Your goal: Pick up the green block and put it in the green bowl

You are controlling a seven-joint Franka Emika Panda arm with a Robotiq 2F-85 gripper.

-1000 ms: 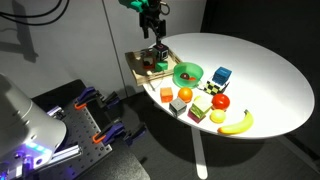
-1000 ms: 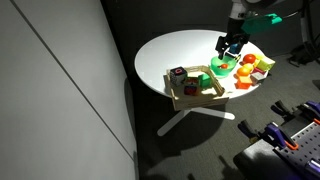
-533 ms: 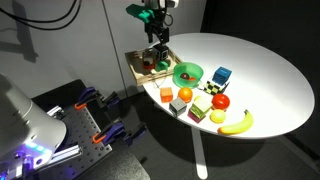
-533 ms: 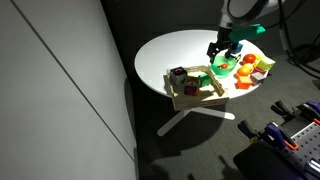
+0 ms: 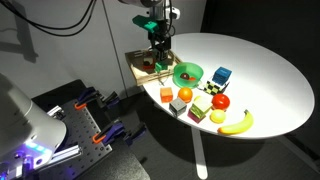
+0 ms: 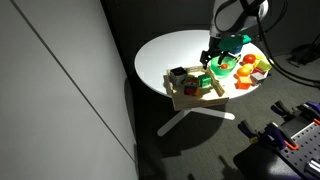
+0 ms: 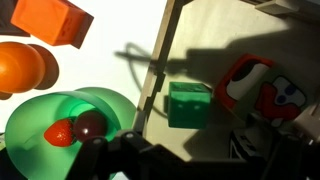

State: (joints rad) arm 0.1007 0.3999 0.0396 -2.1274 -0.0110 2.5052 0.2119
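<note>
My gripper should close on the opposite sides of the green block (image 5: 160,67) (image 7: 189,106), which is lying in the wooden tray next to the red-and-white toy.
The green block (image 7: 188,104) is a small solid green cube lying on the floor of a wooden tray (image 7: 160,62), beside a red-and-white toy (image 7: 262,90). My gripper (image 7: 190,162) is open and empty, still well above the block. In both exterior views the gripper (image 5: 158,48) (image 6: 207,62) hovers over the tray (image 5: 140,68) (image 6: 190,98). The green bowl (image 7: 30,125) (image 5: 187,72) (image 6: 222,66) stands right next to the tray and holds a small red item and a dark round item.
An orange block (image 7: 52,20) and an orange (image 7: 20,68) lie beside the bowl. On the round white table (image 5: 260,60) are a pale lime cube (image 5: 202,103), a blue-and-green toy (image 5: 221,77), a red fruit (image 5: 220,101) and a banana (image 5: 237,123).
The gripper has come down and moved a little sideways over the wooden tray. The objects have not moved.
</note>
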